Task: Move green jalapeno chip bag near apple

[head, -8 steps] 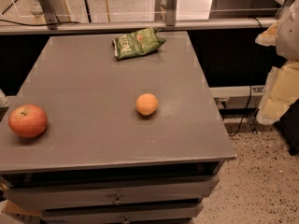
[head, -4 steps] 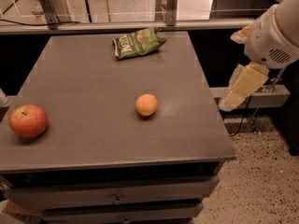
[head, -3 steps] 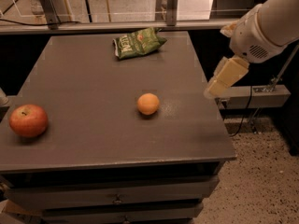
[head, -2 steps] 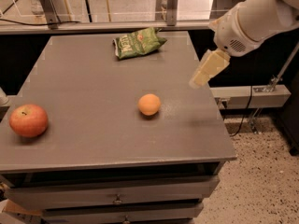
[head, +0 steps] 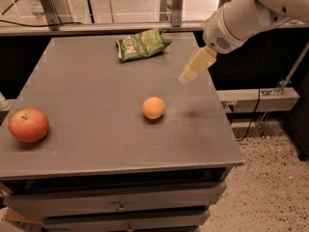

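Next, the gripper closes at the green jalapeno chip bag's end (head: 160, 43) nearest the white arm.
The green jalapeno chip bag (head: 141, 44) lies flat near the far edge of the grey table (head: 96, 129), right of its middle. The red apple (head: 28, 125) sits at the table's near left edge. My gripper (head: 188, 75) hangs above the table's right side, below and to the right of the bag and far from the apple. It holds nothing. The white arm (head: 246, 13) reaches in from the upper right.
A small plain orange fruit (head: 153, 108) sits near the table's middle, between the gripper and the apple. Drawers (head: 120, 204) are under the tabletop. A metal railing (head: 96, 28) runs behind the table. Speckled floor (head: 270, 187) lies to the right.
My arm has swung in from the right edge of view, down and leftward over the table's right side, toward the chip bag. The bag, apple and orange fruit have not moved.
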`<state>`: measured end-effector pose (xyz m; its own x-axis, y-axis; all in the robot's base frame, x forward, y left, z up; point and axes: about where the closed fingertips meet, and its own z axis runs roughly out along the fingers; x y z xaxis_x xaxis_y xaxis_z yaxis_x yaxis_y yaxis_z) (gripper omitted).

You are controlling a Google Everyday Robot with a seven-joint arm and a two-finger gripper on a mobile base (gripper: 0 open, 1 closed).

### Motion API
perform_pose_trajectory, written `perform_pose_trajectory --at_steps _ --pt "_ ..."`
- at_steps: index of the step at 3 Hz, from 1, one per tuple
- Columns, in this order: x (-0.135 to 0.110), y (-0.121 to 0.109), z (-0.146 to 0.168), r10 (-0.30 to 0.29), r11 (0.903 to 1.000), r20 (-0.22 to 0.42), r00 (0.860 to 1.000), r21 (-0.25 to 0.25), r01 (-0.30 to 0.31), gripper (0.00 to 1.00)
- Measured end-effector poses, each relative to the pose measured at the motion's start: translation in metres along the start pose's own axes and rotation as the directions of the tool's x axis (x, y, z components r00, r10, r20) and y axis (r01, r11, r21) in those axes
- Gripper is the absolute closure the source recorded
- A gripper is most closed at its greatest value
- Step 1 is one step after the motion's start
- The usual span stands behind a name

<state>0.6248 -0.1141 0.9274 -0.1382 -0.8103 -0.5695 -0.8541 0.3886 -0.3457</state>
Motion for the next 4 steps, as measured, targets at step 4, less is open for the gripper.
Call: perform_pose_trajectory --at_steps 4 --pt "-0.045 -0.061 0.121 0.182 0.9794 0.201 0.963 0.050 -0.196 0.00"
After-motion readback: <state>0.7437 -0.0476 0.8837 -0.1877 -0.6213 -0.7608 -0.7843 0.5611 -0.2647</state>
